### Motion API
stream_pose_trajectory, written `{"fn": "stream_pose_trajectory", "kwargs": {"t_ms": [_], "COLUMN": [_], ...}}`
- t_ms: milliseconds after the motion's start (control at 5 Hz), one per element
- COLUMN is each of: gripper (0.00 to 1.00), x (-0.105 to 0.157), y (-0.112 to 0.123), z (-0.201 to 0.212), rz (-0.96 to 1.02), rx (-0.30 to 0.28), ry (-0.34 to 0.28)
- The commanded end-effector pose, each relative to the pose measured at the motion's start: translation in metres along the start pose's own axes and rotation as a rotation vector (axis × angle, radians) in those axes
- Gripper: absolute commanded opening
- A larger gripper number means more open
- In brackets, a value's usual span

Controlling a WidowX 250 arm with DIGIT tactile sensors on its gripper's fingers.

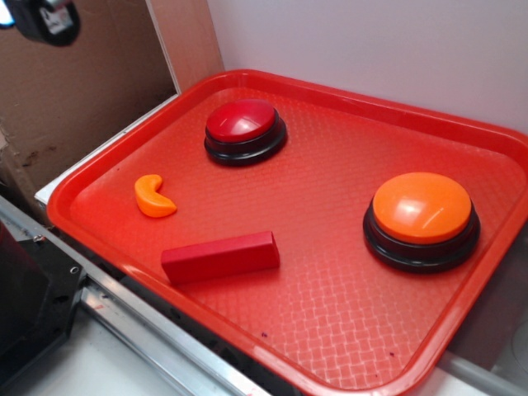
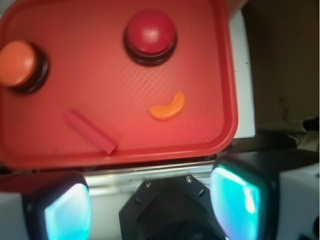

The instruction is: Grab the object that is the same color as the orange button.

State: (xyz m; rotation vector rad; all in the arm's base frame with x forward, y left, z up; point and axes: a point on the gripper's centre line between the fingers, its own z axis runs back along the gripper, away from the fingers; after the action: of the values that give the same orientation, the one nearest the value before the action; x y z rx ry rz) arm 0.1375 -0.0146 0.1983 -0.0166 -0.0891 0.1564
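Note:
The next move for my gripper is to go to the middle of the orange crescent (image 1: 148, 196) (image 2: 170, 110) and close there, since its colour matches the orange button.
The object, a small glossy orange crescent (image 1: 153, 198) (image 2: 167, 107), lies on the red tray (image 1: 330, 280) (image 2: 100, 80) near its left side. The orange button (image 1: 421, 210) (image 2: 17, 62), a big dome on a black base, stands at the tray's right. My gripper (image 2: 152, 197) hangs high above, outside the tray's edge, well away from the crescent. Its two fingers (image 2: 240, 192) are spread wide apart and open, with nothing held between them. In the exterior view a black part of the robot (image 1: 45, 18) shows in the top left corner, and its black base at the lower left edge.
A smaller red dome button (image 1: 243, 124) (image 2: 150, 32) stands at the tray's back. A red rectangular block (image 1: 220, 256) (image 2: 89, 131) lies near the front edge. A metal rail and the black robot base (image 1: 33, 305) (image 2: 170, 207) adjoin the tray. Cardboard (image 1: 82, 91) stands behind.

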Motion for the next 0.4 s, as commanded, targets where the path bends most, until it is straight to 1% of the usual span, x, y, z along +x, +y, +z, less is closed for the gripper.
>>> {"fn": "stream_pose_trajectory", "kwargs": {"t_ms": [0,200], "gripper": [1.00,1.00], "x": [0.013,0.014], "y": [0.025,0.043], "z": [-0.045,-0.071], "rz": [0.336,0.484], "rx": [0.022,0.067], "ry": [-0.023,-0.017]}}
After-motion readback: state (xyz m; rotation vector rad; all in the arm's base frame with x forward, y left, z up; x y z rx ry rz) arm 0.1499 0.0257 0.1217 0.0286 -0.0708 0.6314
